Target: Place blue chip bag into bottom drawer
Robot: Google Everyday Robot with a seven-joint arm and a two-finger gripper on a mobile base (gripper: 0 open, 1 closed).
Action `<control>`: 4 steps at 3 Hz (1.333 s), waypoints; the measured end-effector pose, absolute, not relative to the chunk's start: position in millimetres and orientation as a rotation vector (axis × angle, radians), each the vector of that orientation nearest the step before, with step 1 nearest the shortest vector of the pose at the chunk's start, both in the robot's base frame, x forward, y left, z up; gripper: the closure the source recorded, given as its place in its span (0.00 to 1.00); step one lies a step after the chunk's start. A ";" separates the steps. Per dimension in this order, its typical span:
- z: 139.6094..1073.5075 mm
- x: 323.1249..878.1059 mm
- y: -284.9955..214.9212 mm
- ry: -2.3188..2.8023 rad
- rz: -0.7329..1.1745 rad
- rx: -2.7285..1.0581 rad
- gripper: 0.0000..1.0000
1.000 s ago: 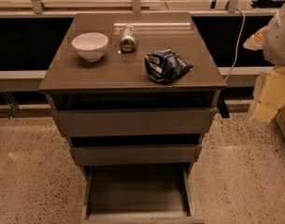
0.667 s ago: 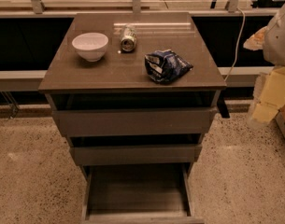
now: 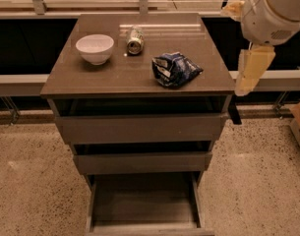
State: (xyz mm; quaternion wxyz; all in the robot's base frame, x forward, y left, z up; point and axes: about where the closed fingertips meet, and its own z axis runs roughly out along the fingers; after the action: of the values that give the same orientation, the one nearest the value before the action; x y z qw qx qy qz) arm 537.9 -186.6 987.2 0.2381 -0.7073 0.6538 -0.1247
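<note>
The blue chip bag is on the cabinet top. Next, my gripper will go to its crumpled middle (image 3: 176, 69) and close there.
The blue chip bag (image 3: 174, 69) lies crumpled on the right part of the cabinet top (image 3: 90, 80). The bottom drawer (image 3: 143, 205) stands pulled out at floor level, and its tray is bare. My arm's white joint (image 3: 275, 11) and a pale tan link come in at the upper right. My gripper (image 3: 248, 80) hangs at the lower end of that link, just off the cabinet's right edge, right of the bag and apart from it.
A white bowl (image 3: 95, 48) and a silver can (image 3: 135, 40) on its side sit on the back of the cabinet top. The two upper drawers (image 3: 139, 127) are slightly ajar. A dark piece (image 3: 234, 113) sticks out at the cabinet's right side. A rail runs behind.
My arm has moved up and to the left, closer to the cabinet's right edge. The bag, bowl, can and drawers have not moved.
</note>
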 end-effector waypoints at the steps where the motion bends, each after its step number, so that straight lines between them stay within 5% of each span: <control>1: 997.9 590.1 -161.1 1.603 -0.360 -2.029 0.00; 4: 909.2 676.7 -83.3 1.480 -0.100 -2.231 0.00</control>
State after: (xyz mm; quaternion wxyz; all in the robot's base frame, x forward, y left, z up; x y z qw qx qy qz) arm 676.7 -83.3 909.2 0.2292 -0.8105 0.5378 -0.0365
